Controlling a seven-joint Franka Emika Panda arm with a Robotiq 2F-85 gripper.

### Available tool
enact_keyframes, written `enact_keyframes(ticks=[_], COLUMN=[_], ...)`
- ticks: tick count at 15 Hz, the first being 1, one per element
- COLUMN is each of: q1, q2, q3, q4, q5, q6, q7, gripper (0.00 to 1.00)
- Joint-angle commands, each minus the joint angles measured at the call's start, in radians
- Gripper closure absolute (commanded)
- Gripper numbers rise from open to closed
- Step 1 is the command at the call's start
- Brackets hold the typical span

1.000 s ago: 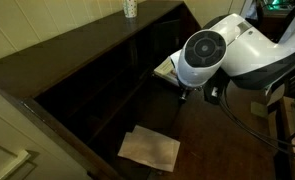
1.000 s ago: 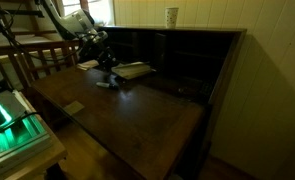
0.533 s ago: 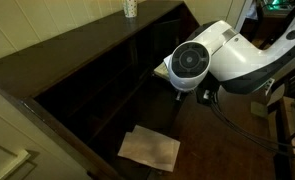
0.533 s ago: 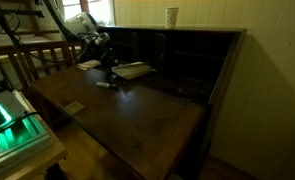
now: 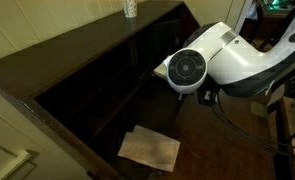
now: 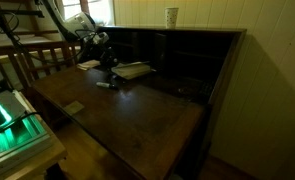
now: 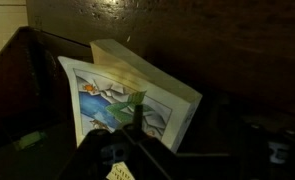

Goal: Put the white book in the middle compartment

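Note:
The white book's broad cover faces the gripper and is under its fingers, so the robot should open them and pinch the book's near edge (image 7: 177, 134) across its thickness before lifting.
The white book (image 7: 127, 95), with a blue-green picture on its cover, lies on the dark desk surface against the shelf unit. It also shows in both exterior views (image 6: 134, 70) (image 5: 163, 68), partly hidden by the arm in one. My gripper (image 6: 110, 66) hangs just above the book's near edge. In the wrist view only dark finger shapes (image 7: 135, 130) show over the cover, and I cannot tell whether the jaws are open. The middle compartment (image 6: 173, 58) (image 5: 105, 88) of the dark-brown shelf is dark inside and lies to the side of the book.
Pale beige paper sheets (image 5: 149, 148) (image 6: 88, 65) lie on the desk. A pen-like object (image 6: 105, 84) lies near the book. A cup (image 6: 172, 16) (image 5: 130, 8) stands on top of the shelf. Wooden railing (image 6: 32, 55) stands behind the arm.
The arm's wrist has moved lower and toward the shelf and the book. The book and papers have not moved.

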Motion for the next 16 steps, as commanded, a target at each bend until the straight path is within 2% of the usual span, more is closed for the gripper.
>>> enact_keyframes(ticks=[1, 3, 4, 5, 7, 11, 16], q1=[0.01, 0.009, 0.009, 0.009, 0.01, 0.009, 0.005], q2=[0.013, 0.019, 0.023, 0.027, 0.032, 0.038, 0.016], q3=[0.001, 0.003, 0.003, 0.003, 0.002, 0.002, 0.007], q4=[0.004, 0.004, 0.005, 0.005, 0.005, 0.007, 0.006], q5=[-0.008, -0.005, -0.007, -0.007, -0.008, -0.006, -0.002], q6=[-0.038, -0.043, -0.046, -0.05, -0.064, -0.077, -0.11], q7=[0.01, 0.008, 0.008, 0.009, 0.012, 0.01, 0.009], gripper=[0.0, 0.0, 0.09, 0.25, 0.33, 0.63, 0.92])
